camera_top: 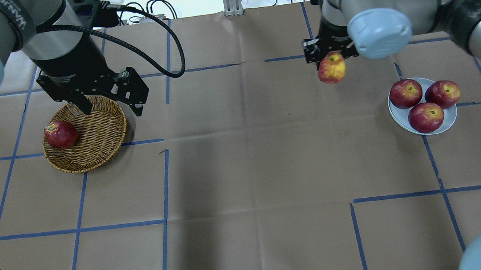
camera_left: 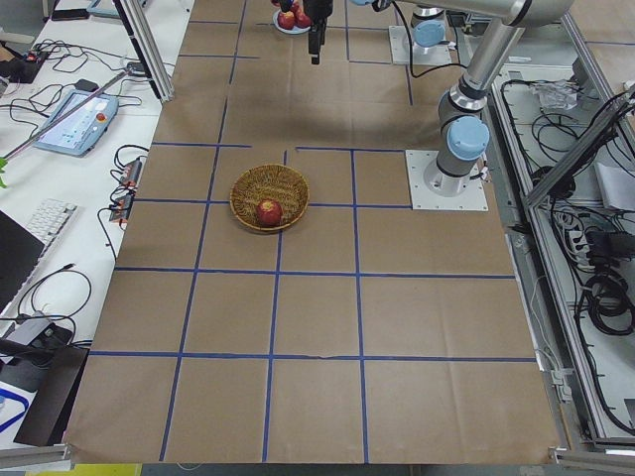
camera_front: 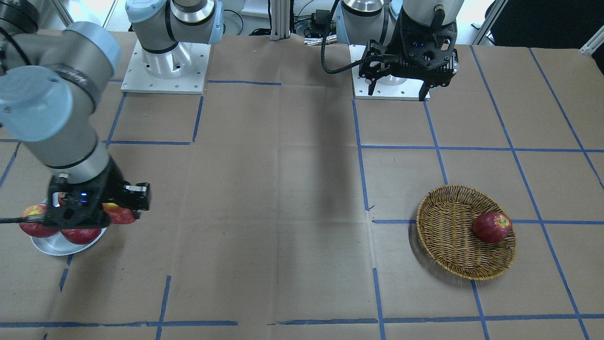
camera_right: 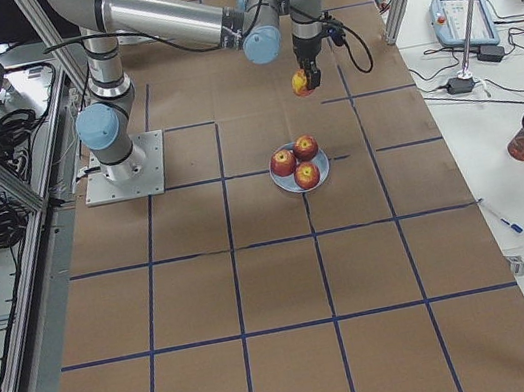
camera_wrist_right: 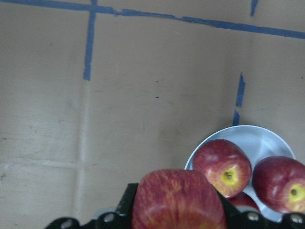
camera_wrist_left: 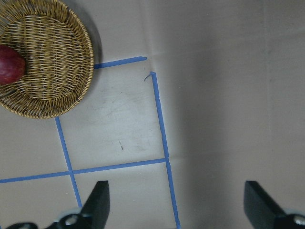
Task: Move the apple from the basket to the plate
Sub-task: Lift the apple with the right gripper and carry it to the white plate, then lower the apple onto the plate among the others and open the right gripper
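The pinkish-red apple, now held in the air beside the plate, will be released by my right gripper in the gap (camera_front: 50, 213) (camera_wrist_right: 249, 193) between the darker red apples on the plate.
My right gripper (camera_top: 331, 59) is shut on the apple (camera_top: 332, 68), pinkish-red with a yellow patch, and holds it in the air left of the plate (camera_top: 398, 116). In the right wrist view the apple (camera_wrist_right: 177, 200) sits between the fingers, with the plate (camera_wrist_right: 257, 138) below and to its right. The plate carries three darker red apples (camera_top: 426, 117). The wicker basket (camera_top: 96, 161) at the left holds one dark red apple (camera_top: 61, 134). My left gripper (camera_top: 111, 107) is open and empty, raised well clear of the basket, on its near side.
Brown paper with blue tape lines (camera_top: 163, 184) covers the table. The two arm bases (camera_front: 165, 66) stand on white mounts at the robot's edge. A black cable (camera_top: 164, 38) loops off the left wrist.
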